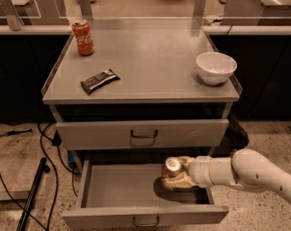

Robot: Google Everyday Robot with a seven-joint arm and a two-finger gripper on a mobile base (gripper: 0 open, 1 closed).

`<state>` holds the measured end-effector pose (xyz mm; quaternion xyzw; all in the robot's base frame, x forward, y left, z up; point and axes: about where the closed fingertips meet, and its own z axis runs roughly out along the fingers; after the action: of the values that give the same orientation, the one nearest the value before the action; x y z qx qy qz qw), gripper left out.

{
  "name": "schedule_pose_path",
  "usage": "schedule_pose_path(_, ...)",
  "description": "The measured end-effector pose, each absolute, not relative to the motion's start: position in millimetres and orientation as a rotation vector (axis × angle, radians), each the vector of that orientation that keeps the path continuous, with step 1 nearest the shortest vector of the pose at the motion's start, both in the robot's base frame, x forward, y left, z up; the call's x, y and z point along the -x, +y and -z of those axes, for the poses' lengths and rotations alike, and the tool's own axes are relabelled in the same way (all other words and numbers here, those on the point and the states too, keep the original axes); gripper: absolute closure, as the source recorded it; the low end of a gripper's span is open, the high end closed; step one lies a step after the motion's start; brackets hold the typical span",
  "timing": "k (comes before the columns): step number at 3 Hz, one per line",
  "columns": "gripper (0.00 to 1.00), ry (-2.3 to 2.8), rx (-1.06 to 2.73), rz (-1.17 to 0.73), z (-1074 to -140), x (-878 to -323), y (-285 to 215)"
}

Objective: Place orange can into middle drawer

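I will let go of the orange can, now still held well above that drawer's bottom, with my gripper once it is near the centre of the open middle drawer's bottom (159, 186).
The orange can (171, 169), slim with a silver top, is upright over the open middle drawer (121, 192), at its right side. My gripper (177, 176) reaches in from the right on a white arm and is shut on the can, which is held above the drawer floor or resting on it; I cannot tell which. The like grey drawer (143, 134) above is closed.
On the cabinet top stand a red cola can (83, 37) at the back left, a dark snack bar (100, 81) in front of it, and a white bowl (216, 67) at the right. Black cables (49, 148) and a pole (32, 196) lie on the floor at left.
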<state>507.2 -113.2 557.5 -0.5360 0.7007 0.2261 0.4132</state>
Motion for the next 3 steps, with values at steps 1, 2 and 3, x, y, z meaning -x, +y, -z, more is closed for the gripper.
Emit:
schedule_pose_path(1,1.00,1.733,1.368,-0.547,-526.4,-514.0,-113.2)
schedule_pose_path(2,1.00,1.697,1.379,-0.553,-493.1,-524.3,-105.6)
schedule_pose_path(3,1.00,1.674,1.391,-0.581,-463.8,-535.3,-95.6)
